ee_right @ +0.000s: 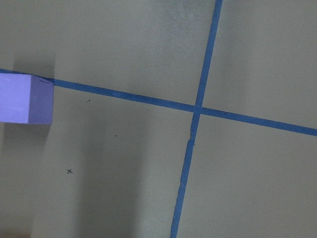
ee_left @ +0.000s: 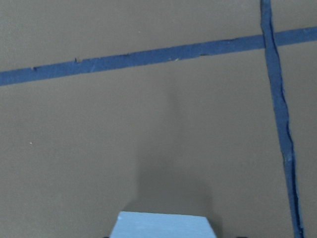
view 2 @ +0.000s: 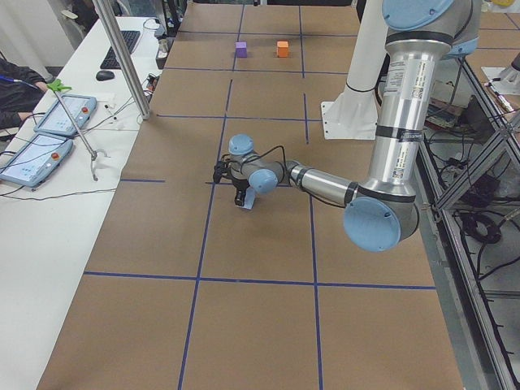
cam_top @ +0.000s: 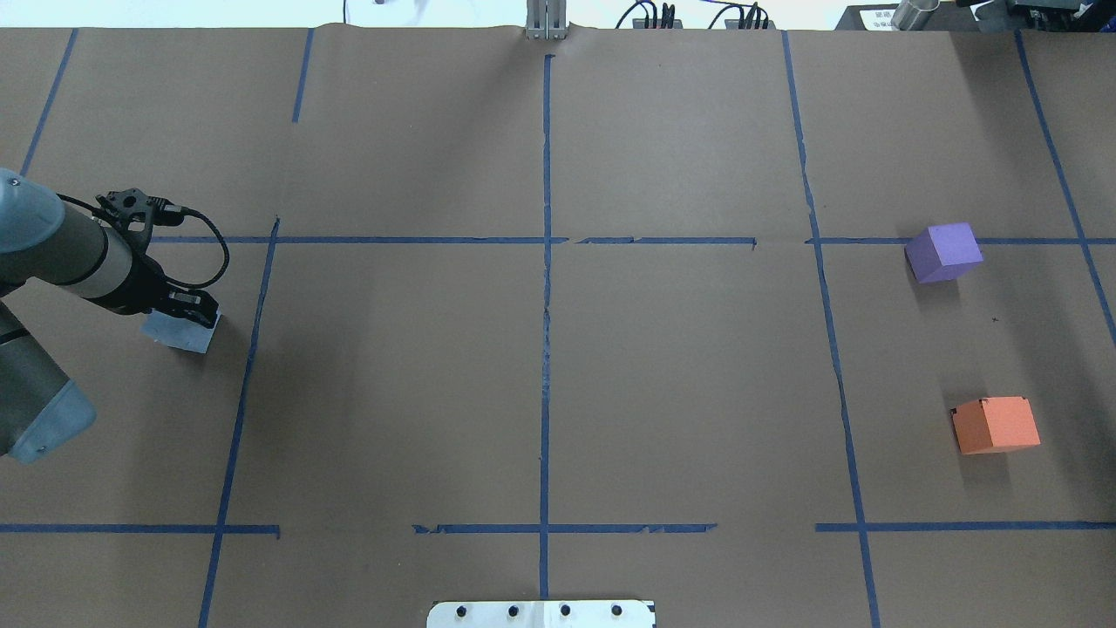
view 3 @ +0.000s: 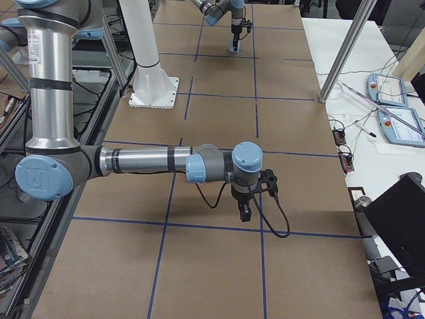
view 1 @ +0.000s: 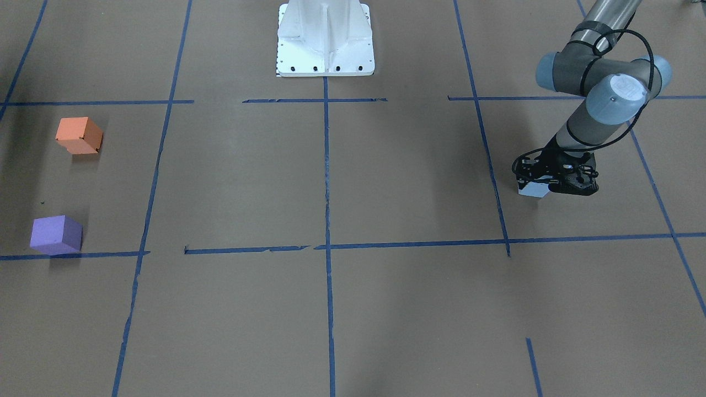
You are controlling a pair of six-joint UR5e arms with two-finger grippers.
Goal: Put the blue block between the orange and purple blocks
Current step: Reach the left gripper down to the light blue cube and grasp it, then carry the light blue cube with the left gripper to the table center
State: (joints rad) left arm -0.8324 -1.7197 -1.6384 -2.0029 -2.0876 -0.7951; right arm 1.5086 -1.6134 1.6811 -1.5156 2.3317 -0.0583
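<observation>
I need to release the blue block from my left gripper on the middle tape line [view 1: 327,177] between the white robot base and tape crossing.
The blue block [cam_top: 179,332] is pale blue and sits at the table's left end, also visible in the front view [view 1: 532,189] and at the bottom edge of the left wrist view [ee_left: 161,225]. My left gripper [cam_top: 187,314] points down over it, jaws against its sides, closing on it a little above the table. The orange block [cam_top: 996,425] and the purple block [cam_top: 943,251] stand apart at the far right end with a bare gap between them. My right gripper [view 3: 244,214] shows only in the exterior right view, pointing down above the paper; I cannot tell whether it is open. Its wrist camera sees the purple block [ee_right: 25,96].
Brown paper with a blue tape grid [cam_top: 546,288] covers the table. The white robot base [view 1: 325,38] stands at the middle of the near edge. A side table with tablets [view 2: 49,130] runs along the far side.
</observation>
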